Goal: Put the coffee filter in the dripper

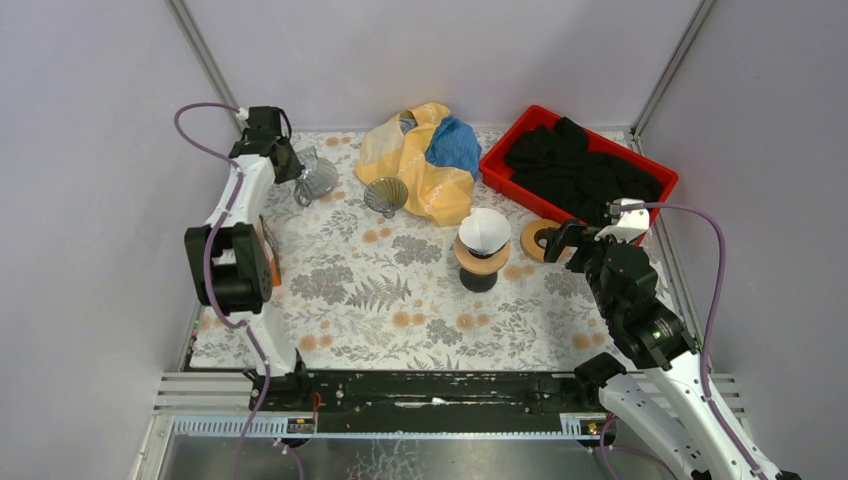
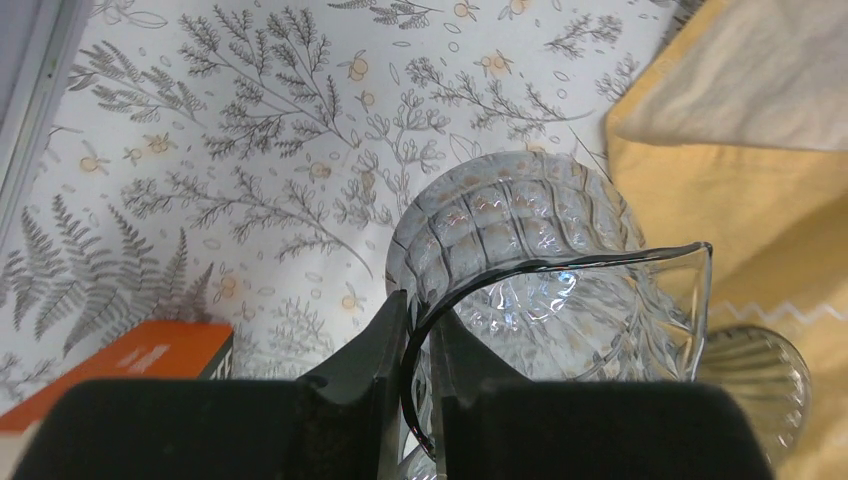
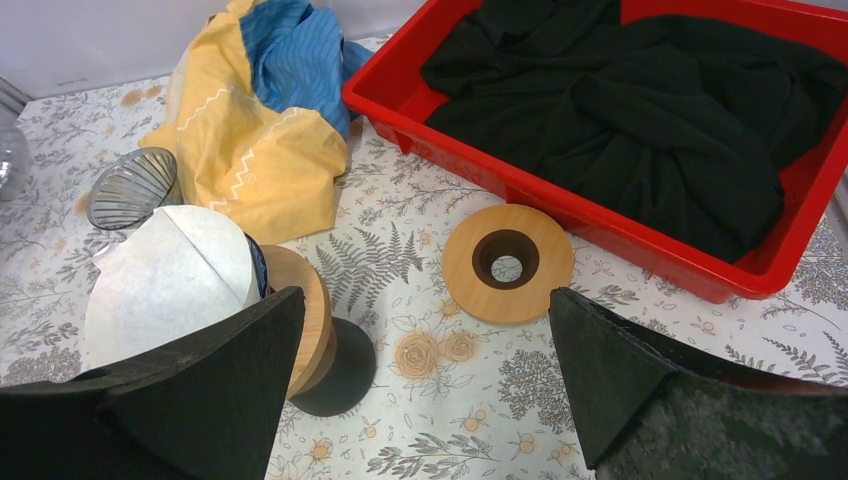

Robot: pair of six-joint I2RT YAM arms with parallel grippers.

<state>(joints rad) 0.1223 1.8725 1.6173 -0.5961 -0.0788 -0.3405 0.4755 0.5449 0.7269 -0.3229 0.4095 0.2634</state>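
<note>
I need to set the clear glass pitcher down with my left gripper on the table (image 1: 418, 293) beside the holder's black base.
The white paper coffee filter (image 1: 484, 229) sits opened in the top of a wooden-collared holder on a black base (image 1: 479, 265) at mid table. It also shows in the right wrist view (image 3: 165, 280). A ribbed clear glass cone dripper (image 1: 386, 195) lies on its side by the yellow cloth, also in the right wrist view (image 3: 132, 187) and the left wrist view (image 2: 752, 378). My left gripper (image 1: 291, 165) is shut on the rim of a clear glass pitcher (image 2: 540, 250) at the far left. My right gripper (image 1: 583, 243) is open wide and empty (image 3: 425, 300), right of the filter.
A loose wooden ring (image 3: 508, 262) lies on the table between my right fingers and the red tray (image 1: 500, 178) holding black cloth. A yellow and blue cloth (image 1: 425, 160) is bunched at the back. An orange block (image 2: 130, 360) shows by my left arm.
</note>
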